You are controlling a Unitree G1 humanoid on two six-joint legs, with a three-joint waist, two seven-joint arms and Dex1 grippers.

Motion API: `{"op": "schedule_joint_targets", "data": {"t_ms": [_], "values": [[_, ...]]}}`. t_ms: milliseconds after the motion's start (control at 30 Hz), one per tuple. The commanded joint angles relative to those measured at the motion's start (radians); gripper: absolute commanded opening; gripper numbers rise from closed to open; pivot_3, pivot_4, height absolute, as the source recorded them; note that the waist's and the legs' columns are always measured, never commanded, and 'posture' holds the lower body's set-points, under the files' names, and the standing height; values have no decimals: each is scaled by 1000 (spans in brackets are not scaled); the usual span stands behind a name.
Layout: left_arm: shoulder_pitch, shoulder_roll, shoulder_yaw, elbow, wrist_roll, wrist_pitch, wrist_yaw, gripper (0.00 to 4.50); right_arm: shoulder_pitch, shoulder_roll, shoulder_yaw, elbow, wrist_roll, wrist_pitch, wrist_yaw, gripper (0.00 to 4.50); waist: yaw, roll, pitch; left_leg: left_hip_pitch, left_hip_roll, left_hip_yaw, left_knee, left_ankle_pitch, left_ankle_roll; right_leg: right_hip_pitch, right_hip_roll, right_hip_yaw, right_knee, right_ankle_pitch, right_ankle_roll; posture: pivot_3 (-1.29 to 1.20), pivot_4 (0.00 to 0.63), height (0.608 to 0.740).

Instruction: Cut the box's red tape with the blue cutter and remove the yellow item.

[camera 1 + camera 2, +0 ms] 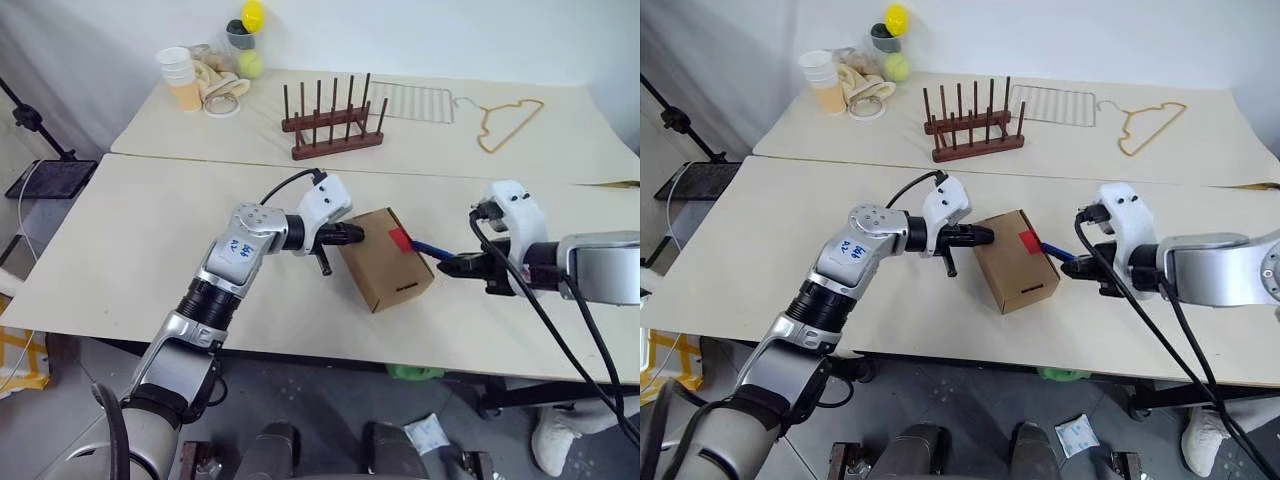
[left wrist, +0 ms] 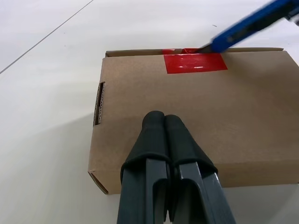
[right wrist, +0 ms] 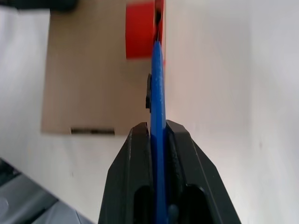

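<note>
I will use my right gripper to set the blue cutter down on the bare near table point(image 1: 539, 278), away from the red-taped side of the box.
The brown cardboard box point(image 1: 383, 259) sits on the near table, its red tape point(image 1: 401, 240) folded over the top right edge. My left gripper point(image 1: 352, 234) is shut, its fingertips point(image 2: 159, 122) on the box's top near the left edge. My right gripper point(image 1: 452, 265) is shut on the blue cutter point(image 1: 427, 248), which points left. The cutter's dark tip point(image 2: 204, 47) meets the red tape point(image 2: 194, 62) at the box's edge. In the right wrist view the blade point(image 3: 157, 88) runs along the seam beside the tape point(image 3: 139, 30).
On the far table stand a wooden peg rack point(image 1: 332, 122), a wire grid point(image 1: 418, 102), a hanger point(image 1: 508, 122), stacked cups point(image 1: 181, 78), tape rolls point(image 1: 224, 98), a tennis ball point(image 1: 250, 64) and a small yellow ball point(image 1: 253, 15). A seam point(image 1: 200, 159) divides the two tables.
</note>
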Motion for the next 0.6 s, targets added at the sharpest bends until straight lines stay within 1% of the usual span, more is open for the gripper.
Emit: {"op": "schedule_joint_targets", "data": {"t_ms": [33, 167, 233, 267, 400, 467, 600], "values": [[33, 0, -52, 35, 32, 43, -7, 0, 40, -49, -25, -65, 26, -9, 62, 83, 0, 0, 0, 0, 0, 0, 0, 0, 0, 0, 0, 0, 0, 0, 0, 0, 150, 740], [33, -3, -48, 34, 26, 44, -11, 0, 76, -91, -40, -87, 26, -35, 93, 83, 0, 0, 0, 1, 0, 0, 0, 0, 0, 1, 0, 0, 0, 0, 0, 0, 150, 740], [32, -4, -48, 35, 24, 39, -15, 0, 86, -86, -69, -94, 26, -70, 87, 83, 0, 0, 0, 1, 0, 0, 0, 0, 0, 1, 0, 0, 0, 0, 0, 0, 150, 740], [33, -3, -48, 34, 23, 34, -17, 0, 77, -81, -89, -94, 26, -85, 87, 83, 0, 0, 0, 1, 0, 0, 0, 0, 0, 1, 0, 0, 0, 0, 0, 0, 150, 740], [28, -3, -30, 24, 4, 3, -39, 0, 28, -77, -184, -70, 26, -84, 229, 83, 0, 0, 0, 1, 0, 1, 0, 0, 0, 1, 0, 1, 0, 0, 0, 0, 150, 740], [25, 5, -27, 18, 1, 6, -52, 0, 55, -107, -234, -45, 26, -64, 271, 83, 2, 0, 0, 1, 1, 1, 0, 0, 0, 1, 0, 0, -1, 0, 0, 0, 150, 740], [18, 14, -17, 17, -2, -13, -72, 0, 139, -159, -340, -12, 16, -54, 294, 83, 3, 0, 0, 1, 0, 1, 0, 0, 1, 1, 0, 0, -2, 0, 0, 0, 150, 740]]}}
